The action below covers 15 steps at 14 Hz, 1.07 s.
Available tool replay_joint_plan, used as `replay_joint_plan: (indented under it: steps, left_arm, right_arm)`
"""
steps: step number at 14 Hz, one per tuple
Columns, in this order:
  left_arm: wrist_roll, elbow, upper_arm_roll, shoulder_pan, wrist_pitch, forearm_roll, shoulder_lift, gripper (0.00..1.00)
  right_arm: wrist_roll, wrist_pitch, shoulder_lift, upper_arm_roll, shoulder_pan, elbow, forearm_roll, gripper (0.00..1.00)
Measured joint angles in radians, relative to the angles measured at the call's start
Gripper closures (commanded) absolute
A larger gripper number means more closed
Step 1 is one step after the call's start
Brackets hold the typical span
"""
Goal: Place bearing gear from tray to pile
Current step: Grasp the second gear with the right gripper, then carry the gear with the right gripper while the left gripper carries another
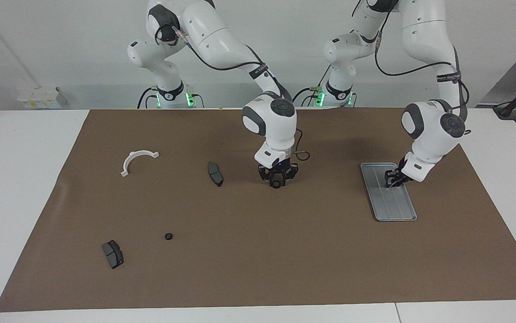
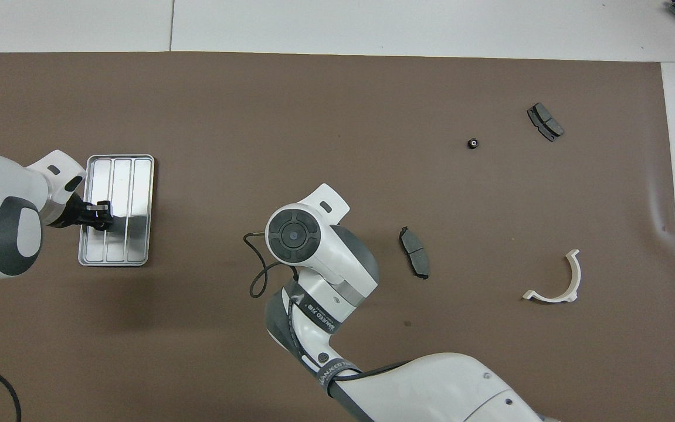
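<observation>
The bearing gear in my right gripper will be let go between the white half-ring bracket and the far brake pad (image 2: 546,217).
The silver tray (image 1: 394,204) lies at the left arm's end of the mat. My left gripper (image 1: 391,181) is down in it, its fingers drawn together on a small dark bearing gear that they mostly hide. At the middle of the mat my right gripper (image 1: 276,183) stands upright with its fingertips closed around a second black bearing gear (image 1: 276,184) on the mat. In the overhead view the right wrist covers that gear. The pile is spread at the right arm's end: a white half-ring bracket (image 1: 133,156), two brake pads (image 1: 215,173) (image 1: 113,254) and a third bearing gear (image 1: 168,236).
A brown mat (image 1: 258,260) covers the table, with white table top around it. A thin black cable (image 2: 255,275) loops beside the right wrist. The pile's parts lie well apart from each other.
</observation>
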Motion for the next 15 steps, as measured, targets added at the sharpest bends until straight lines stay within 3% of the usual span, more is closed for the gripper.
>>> replay_joint_plan:
  steps: [2, 3, 9, 11, 15]
  left_arm:
    - [-0.001, 0.0, 0.0, 0.0, 0.0, 0.0, 0.0, 0.74]
    - [-0.001, 0.0, -0.001, 0.0, 0.0, 0.0, 0.0, 0.77]
    - [-0.001, 0.004, -0.006, 0.0, 0.006, 0.0, 0.0, 0.96]
    - [-0.001, 0.018, -0.009, 0.0, 0.007, 0.0, 0.0, 1.0]
    - [-0.054, 0.049, -0.015, -0.024, -0.019, 0.0, -0.006, 1.0]
  right_arm:
    - [0.0, 0.001, -0.002, -0.002, -0.001, -0.003, -0.008, 0.97]
    - [0.0, 0.001, -0.002, -0.003, -0.002, -0.003, -0.01, 1.0]
    - [0.032, 0.001, -0.02, -0.028, -0.031, -0.008, -0.039, 1.0]
    - [0.025, 0.001, -0.08, -0.029, -0.083, -0.058, -0.043, 1.0]
    - [-0.131, 0.001, -0.285, -0.03, -0.221, -0.279, -0.044, 1.0]
